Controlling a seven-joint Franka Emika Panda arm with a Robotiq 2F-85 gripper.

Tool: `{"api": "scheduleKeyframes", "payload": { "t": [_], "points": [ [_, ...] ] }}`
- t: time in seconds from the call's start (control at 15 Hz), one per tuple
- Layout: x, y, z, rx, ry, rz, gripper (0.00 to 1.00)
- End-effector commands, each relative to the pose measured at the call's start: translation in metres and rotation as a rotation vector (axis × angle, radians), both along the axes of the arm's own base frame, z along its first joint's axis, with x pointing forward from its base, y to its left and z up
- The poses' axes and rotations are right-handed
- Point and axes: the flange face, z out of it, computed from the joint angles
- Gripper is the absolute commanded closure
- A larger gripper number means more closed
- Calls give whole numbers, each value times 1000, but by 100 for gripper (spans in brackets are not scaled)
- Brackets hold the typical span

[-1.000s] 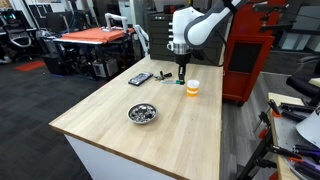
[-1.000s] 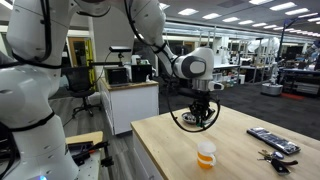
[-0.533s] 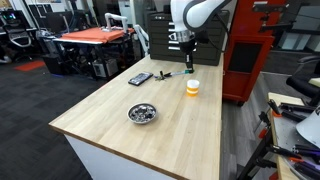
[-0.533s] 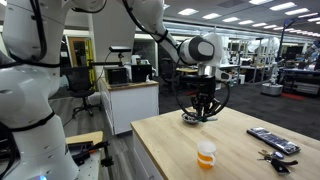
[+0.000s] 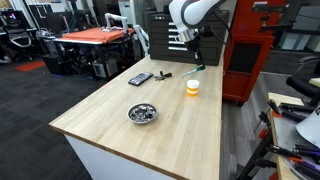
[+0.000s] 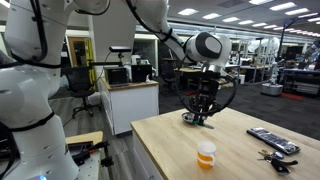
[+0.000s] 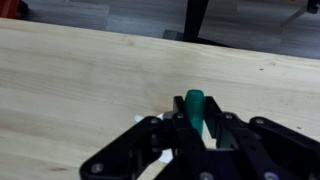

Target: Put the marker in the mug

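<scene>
Next, I release the marker inside the orange-yellow mug (image 5: 196, 82), leaning on the mug's rim toward the red cabinet.
My gripper (image 5: 195, 61) is shut on the marker (image 7: 194, 103), a thin light-coloured pen whose greenish end sticks out between the fingers. It hangs in the air above the wooden table (image 5: 110, 125), above and a little behind the mug (image 5: 192, 87). The mug is a small orange-yellow cup with a paler top and stands upright. In an exterior view the gripper (image 6: 203, 116) holds the marker (image 6: 209, 123) well above the mug (image 6: 206, 153). In the wrist view the gripper (image 7: 194, 120) looks down on the table; the mug's white top shows just behind the fingers.
A shiny metal bowl (image 5: 143, 113) sits mid-table. A flat black slab (image 5: 140, 78) and a small dark item (image 5: 165, 74) lie at the far side. The slab (image 6: 272, 140) and a dark key-like bunch (image 6: 274, 157) lie beside the mug. A red cabinet (image 5: 250, 50) stands behind the table.
The gripper has risen higher above the table beside the mug, carrying the marker up and slightly toward the far side. The mug and the bowl have not moved.
</scene>
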Motion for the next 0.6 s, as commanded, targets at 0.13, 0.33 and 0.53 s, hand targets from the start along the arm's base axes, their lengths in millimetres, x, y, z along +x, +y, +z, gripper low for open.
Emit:
{"api": "scheduleKeyframes", "payload": {
  "t": [0.13, 0.33, 0.53],
  "points": [
    [1, -17, -10, -24, 150, -1, 94],
    [0, -23, -18, -31, 214, -1, 94],
    [1, -26, -25, -30, 262, 0, 94]
  ]
}}
